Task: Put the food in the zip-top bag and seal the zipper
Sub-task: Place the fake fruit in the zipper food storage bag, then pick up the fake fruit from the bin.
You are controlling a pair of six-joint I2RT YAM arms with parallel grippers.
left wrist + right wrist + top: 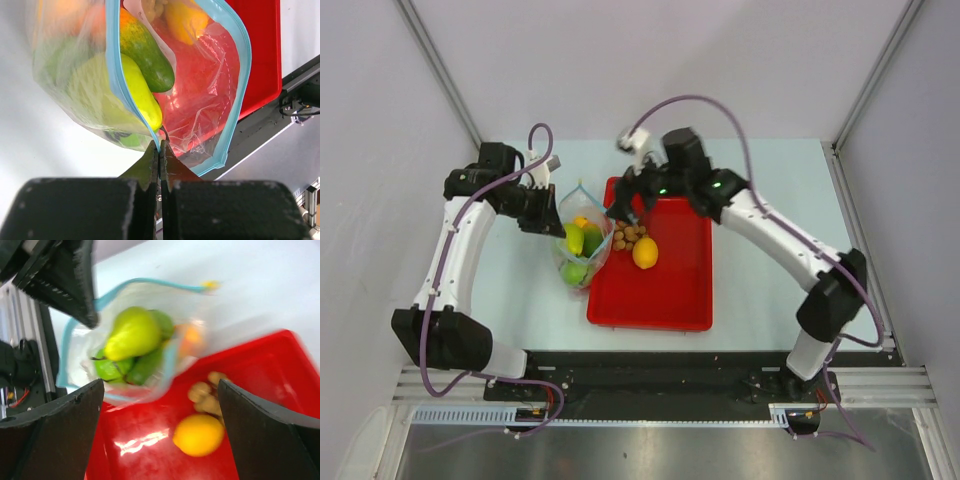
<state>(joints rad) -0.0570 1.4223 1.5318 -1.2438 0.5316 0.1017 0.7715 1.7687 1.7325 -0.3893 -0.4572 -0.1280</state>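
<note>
The next move for my right gripper is to go to the yellow lemon next to the brown longans and close around the lemon's middle (645, 252) (199, 434).
The clear zip-top bag (582, 243) lies at the red tray's left edge, its mouth held open. It holds an orange-green mango (150, 57), a yellow-green fruit (141, 97) and green round fruits (112, 369). My left gripper (552, 222) is shut on the light-blue zipper (116, 75), pinching it at its jaw tips (160, 146). My right gripper (625, 210) is open and empty, above the tray's left side by the bag mouth (161, 385). The yellow lemon (645, 252) and a bunch of light-brown longans (628, 235) lie in the tray; both show between the right fingers, the lemon (199, 434) and the longans (205, 390).
The red tray (660, 300) sits mid-table, its left wall under the bag's edge. The table's black front rail (650, 370) runs along the near side. Grey walls close the left, back and right.
</note>
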